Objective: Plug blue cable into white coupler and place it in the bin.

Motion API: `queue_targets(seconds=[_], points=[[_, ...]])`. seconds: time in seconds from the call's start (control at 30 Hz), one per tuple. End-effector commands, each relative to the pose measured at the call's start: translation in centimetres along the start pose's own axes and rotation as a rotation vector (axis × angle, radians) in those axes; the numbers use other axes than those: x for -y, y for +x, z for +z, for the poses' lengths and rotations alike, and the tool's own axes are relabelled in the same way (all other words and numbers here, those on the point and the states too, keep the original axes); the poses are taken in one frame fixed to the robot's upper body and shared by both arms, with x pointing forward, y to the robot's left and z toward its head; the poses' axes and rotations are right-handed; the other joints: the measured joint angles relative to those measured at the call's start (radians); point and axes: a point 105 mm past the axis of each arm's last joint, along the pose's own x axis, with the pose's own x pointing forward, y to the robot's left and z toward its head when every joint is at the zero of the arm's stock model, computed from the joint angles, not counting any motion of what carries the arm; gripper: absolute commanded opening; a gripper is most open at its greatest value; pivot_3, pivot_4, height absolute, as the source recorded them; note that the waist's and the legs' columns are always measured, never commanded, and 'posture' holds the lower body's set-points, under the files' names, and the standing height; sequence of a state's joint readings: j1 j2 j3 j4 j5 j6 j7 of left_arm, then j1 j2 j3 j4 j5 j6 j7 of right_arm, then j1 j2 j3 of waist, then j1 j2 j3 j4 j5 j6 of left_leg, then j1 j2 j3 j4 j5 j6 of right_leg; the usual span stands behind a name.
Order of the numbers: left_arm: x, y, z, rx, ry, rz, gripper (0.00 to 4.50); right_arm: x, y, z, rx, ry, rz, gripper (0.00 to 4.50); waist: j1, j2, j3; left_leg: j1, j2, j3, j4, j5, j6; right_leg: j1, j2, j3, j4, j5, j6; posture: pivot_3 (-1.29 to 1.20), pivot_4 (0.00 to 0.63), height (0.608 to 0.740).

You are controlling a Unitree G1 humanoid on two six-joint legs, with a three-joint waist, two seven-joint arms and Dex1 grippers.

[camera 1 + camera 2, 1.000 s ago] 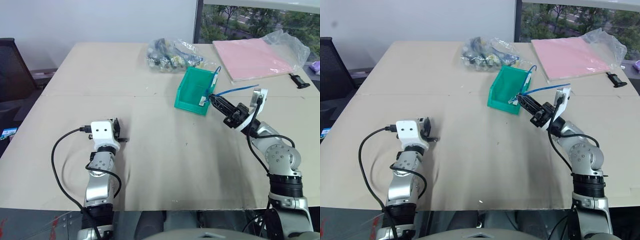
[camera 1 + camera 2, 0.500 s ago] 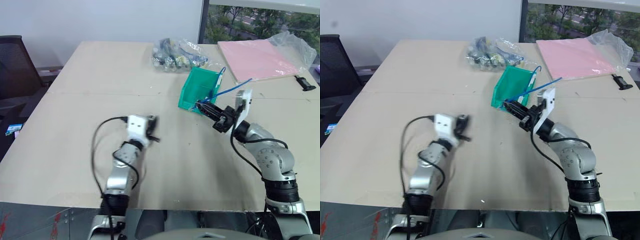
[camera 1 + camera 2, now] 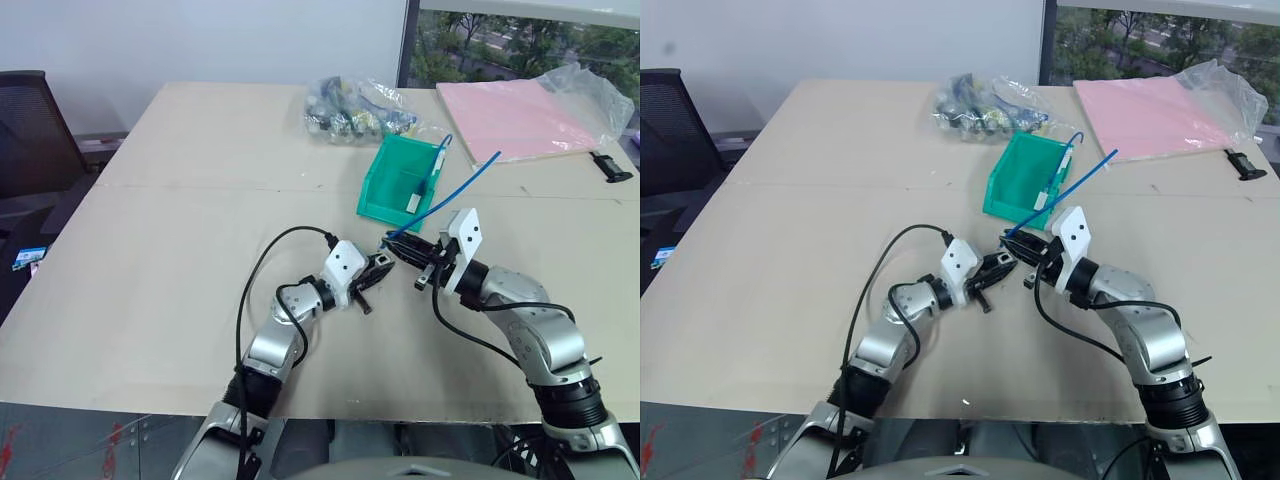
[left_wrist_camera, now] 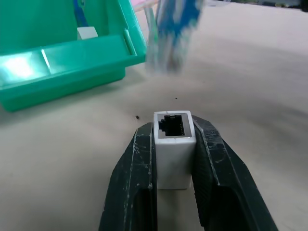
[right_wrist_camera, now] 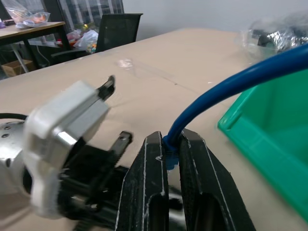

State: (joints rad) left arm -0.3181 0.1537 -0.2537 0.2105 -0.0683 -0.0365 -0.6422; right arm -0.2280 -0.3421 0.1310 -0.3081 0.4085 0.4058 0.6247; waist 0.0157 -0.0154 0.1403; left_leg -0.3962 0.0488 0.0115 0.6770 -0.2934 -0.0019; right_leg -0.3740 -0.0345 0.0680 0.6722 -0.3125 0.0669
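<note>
Next, my left gripper sets the white coupler down and grips its other sides (image 4: 174,164), notch toward the gripper's wrist, because the coupler's socket notch faces one of its fingers.
My left gripper (image 4: 174,130) is shut on the white coupler (image 4: 172,159), whose dark socket faces up. My right gripper (image 5: 172,139) is shut on the blue cable (image 5: 226,84) close to its end. At mid-table the left gripper (image 3: 378,266) and the right gripper (image 3: 397,246) point at each other, tips close together. The blue cable (image 3: 450,195) slants up and to the right from the right fingers. Its blurred plug end (image 4: 168,43) hangs a little beyond the socket, apart from it. The teal bin (image 3: 385,210) stands just behind, with another blue cable and a white block inside.
A clear bag of mixed cables (image 3: 360,108) lies behind the bin. A pink pad in clear plastic (image 3: 520,115) and a small black object (image 3: 605,165) sit at the far right. A black chair (image 3: 30,130) stands off the table's left side.
My left gripper has swung right from the table's left part to the middle. My right gripper has drawn back from the bin's front and a little down, bringing the blue cable along.
</note>
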Motion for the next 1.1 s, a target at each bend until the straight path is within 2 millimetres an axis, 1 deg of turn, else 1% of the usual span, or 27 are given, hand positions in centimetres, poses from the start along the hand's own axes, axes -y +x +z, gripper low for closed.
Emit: queue_targets(seconds=[0.03,0.23,0.37,0.47,0.57,0.67,0.8,0.9,0.97,1.1], points=[[0.1,-0.2,-1.5,-0.048,-0.031,0.046,0.37,0.0,-0.3,1.6,0.066,-0.036,-0.02,0.0,-0.001,0.0,0.0,0.0,0.0,0.0,0.001,0.0,0.0,0.0,0.0,0.0,0.0,0.0,0.0,0.0,0.15,0.739],[0.5,-0.8,-1.9,-0.055,-0.078,0.051,0.37,0.7,-0.7,1.4,0.059,-0.034,-0.042,0.0,-0.003,0.0,0.0,0.002,0.0,-0.004,0.001,0.0,0.0,0.002,0.0,-0.001,0.001,0.0,0.0,0.0,0.15,0.739],[-0.9,-1.4,-1.9,-0.071,-0.052,0.14,0.37,1.2,-0.6,1.8,0.073,-0.035,-0.06,0.0,-0.005,0.0,0.0,0.002,-0.003,-0.013,0.001,0.0,0.0,0.002,0.002,-0.001,0.0,0.0,0.0,0.0,0.15,0.739],[-2.7,-2.8,-1.7,-0.073,-0.035,0.267,0.37,1.6,-0.7,2.0,0.085,-0.04,-0.088,0.0,-0.012,0.0,0.0,0.002,-0.004,-0.019,0.001,0.0,0.0,0.002,0.002,-0.001,0.0,0.0,0.0,0.0,0.15,0.739],[-4.0,-4.6,-1.4,-0.072,-0.029,0.4,0.37,1.9,-0.9,2.0,0.091,-0.037,-0.106,0.0,-0.035,0.0,0.0,0.002,-0.004,-0.021,0.001,0.0,0.0,0.002,0.002,-0.001,0.001,0.0,0.0,0.0,0.15,0.739],[-4.9,-6.4,-1.4,-0.084,-0.026,0.535,0.37,1.9,-0.9,2.0,0.095,-0.032,-0.112,0.0,-0.043,0.0,0.0,0.004,-0.006,-0.025,-0.003,0.0,0.0,0.002,0.002,0.002,0.001,0.0,0.0,0.0,0.15,0.739],[-5.7,-8.1,-1.6,-0.1,-0.04,0.7,0.37,1.8,-1.0,1.9,0.092,-0.023,-0.108,0.0,-0.046,0.0,0.0,0.005,-0.008,-0.026,-0.004,0.0,0.0,0.002,0.001,0.002,0.0,0.0,0.0,0.0,0.15,0.739],[-5.5,-8.5,-2.3,-0.123,-0.075,0.733,0.37,1.7,-1.1,1.8,0.083,-0.015,-0.098,0.0,-0.046,0.0,0.0,0.004,-0.008,-0.026,-0.004,0.0,0.0,0.002,0.0,0.002,0.0,0.0,0.0,0.0,0.15,0.739],[-5.1,-8.4,-2.4,-0.116,-0.105,0.722,1.43,1.6,-1.1,1.7,0.077,-0.01,-0.086,0.0,-0.046,0.0,0.0,0.004,-0.008,-0.026,-0.005,0.0,0.0,0.002,0.0,0.002,0.0,0.0,0.0,0.0,0.15,0.739],[-4.0,-7.9,-2.2,-0.098,-0.153,0.632,3.1,1.6,-1.0,1.6,0.066,-0.009,-0.068,0.0,-0.046,0.0,0.0,0.005,-0.008,-0.026,-0.006,0.0,0.0,0.002,0.0,0.002,0.0,0.0,0.0,0.0,0.15,0.739]])
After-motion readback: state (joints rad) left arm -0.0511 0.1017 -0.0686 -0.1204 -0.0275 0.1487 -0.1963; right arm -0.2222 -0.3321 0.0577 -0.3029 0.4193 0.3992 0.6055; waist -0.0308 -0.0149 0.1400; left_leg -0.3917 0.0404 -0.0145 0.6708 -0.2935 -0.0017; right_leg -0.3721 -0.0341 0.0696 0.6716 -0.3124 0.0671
